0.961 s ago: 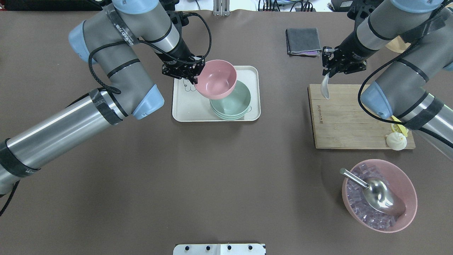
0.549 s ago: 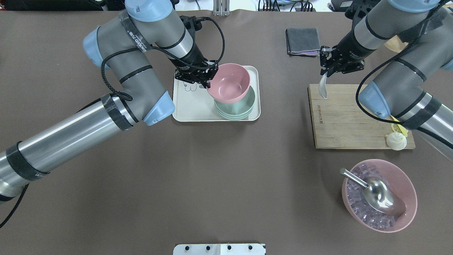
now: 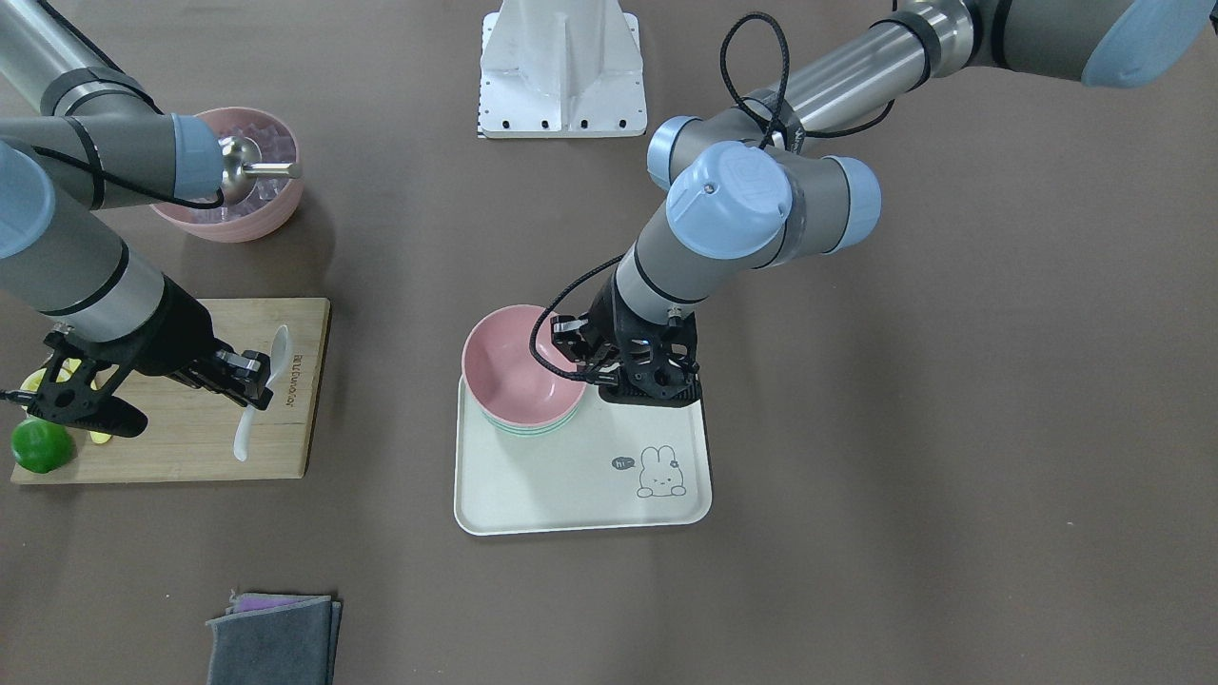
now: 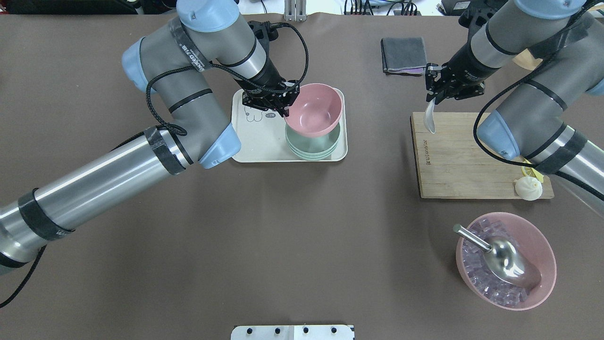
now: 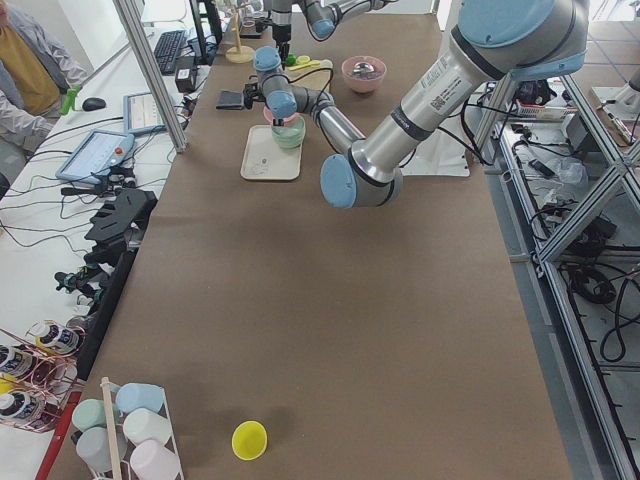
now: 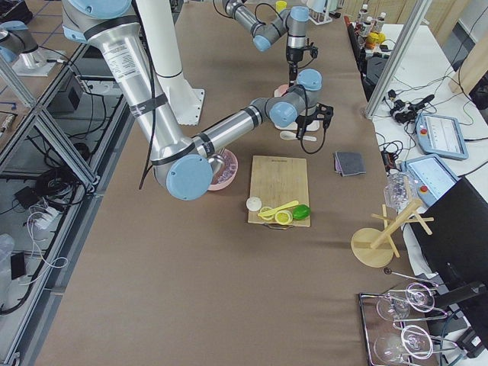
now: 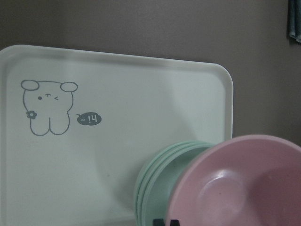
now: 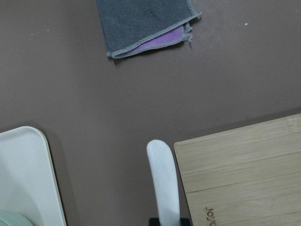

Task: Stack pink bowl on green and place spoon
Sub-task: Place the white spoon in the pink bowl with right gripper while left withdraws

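Observation:
I will use my right gripper to put the white spoon down inside the small pink bowl (image 3: 507, 403), leaning on the bowl's rim.
My left gripper (image 4: 284, 106) is shut on the rim of the small pink bowl (image 4: 313, 109) and holds it over the stacked mint-green bowls (image 4: 313, 145) on the white tray (image 4: 252, 137). In the front view the pink bowl (image 3: 512, 363) sits right above the green stack (image 3: 533, 427); whether they touch I cannot tell. The left wrist view shows the pink bowl (image 7: 240, 183) over the green bowls (image 7: 160, 183). My right gripper (image 4: 434, 94) is shut on the white spoon (image 4: 430, 119) and holds it hanging scoop-down at the cutting board's far left corner. The spoon handle (image 8: 163, 181) shows in the right wrist view.
A wooden cutting board (image 4: 467, 158) holds a white bun (image 4: 528, 188) and yellow pieces. A larger pink bowl (image 4: 538, 238) holds ice cubes and a steel scoop (image 4: 500, 257). A folded grey cloth (image 4: 405, 55) lies at the back. A green lime (image 3: 40, 445) lies on the board.
My left gripper has carried the pink bowl rightward until it is centred over the green bowls. My right gripper with the spoon has shifted slightly up and to the left.

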Controlling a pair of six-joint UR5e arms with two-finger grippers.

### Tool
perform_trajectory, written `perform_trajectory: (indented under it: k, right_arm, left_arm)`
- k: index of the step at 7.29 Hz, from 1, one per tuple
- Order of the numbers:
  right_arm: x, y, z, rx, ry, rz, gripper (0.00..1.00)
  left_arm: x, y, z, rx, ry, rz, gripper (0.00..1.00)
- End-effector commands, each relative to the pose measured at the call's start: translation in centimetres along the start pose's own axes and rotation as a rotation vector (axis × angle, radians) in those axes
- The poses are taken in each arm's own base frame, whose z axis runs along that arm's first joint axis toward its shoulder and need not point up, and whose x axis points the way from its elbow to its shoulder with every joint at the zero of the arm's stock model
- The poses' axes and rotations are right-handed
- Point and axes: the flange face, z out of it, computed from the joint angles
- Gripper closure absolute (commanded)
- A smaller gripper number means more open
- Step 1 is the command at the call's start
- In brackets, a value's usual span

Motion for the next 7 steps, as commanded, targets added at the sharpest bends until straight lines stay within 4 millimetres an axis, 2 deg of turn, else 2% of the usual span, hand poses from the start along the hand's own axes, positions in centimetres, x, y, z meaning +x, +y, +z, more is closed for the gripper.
perform_trajectory:
  k: [1, 2, 3, 4, 5, 6, 7]
  right_arm:
    - [-1.3, 0.2, -0.1, -0.002, -0.005, -0.005, 1.0]
    - [-2.6, 0.1, -0.7, 0.003, -0.017, -0.012, 1.0]
    - [-4.8, 0.0, -1.0, 0.01, -0.032, 0.014, 1.0]
    - [-8.4, 0.5, -0.3, 0.001, -0.05, 0.075, 1.0]
    - [-12.2, 1.3, 0.5, 0.014, -0.056, 0.087, 1.0]
    - [-15.7, 2.8, 1.5, 0.042, -0.06, 0.119, 1.0]
    - [-19.3, 3.7, 3.0, 0.057, -0.105, 0.161, 1.0]
  left_arm:
    - [0.7, 2.0, 2.6, 0.02, -0.011, 0.024, 0.02]
    - [0.4, 1.4, 2.0, 0.03, -0.014, 0.017, 0.01]
    - [-2.3, -1.0, -0.7, 0.041, -0.008, -0.002, 0.01]
    - [-7.3, -2.7, -4.8, -0.009, 0.026, -0.02, 0.01]
    - [-14.2, -3.2, -9.1, -0.042, 0.05, 0.051, 0.01]
    - [-19.9, -2.8, -11.6, -0.03, 0.045, 0.087, 0.01]
    - [-22.0, -2.5, -12.2, -0.022, 0.035, 0.102, 0.01]
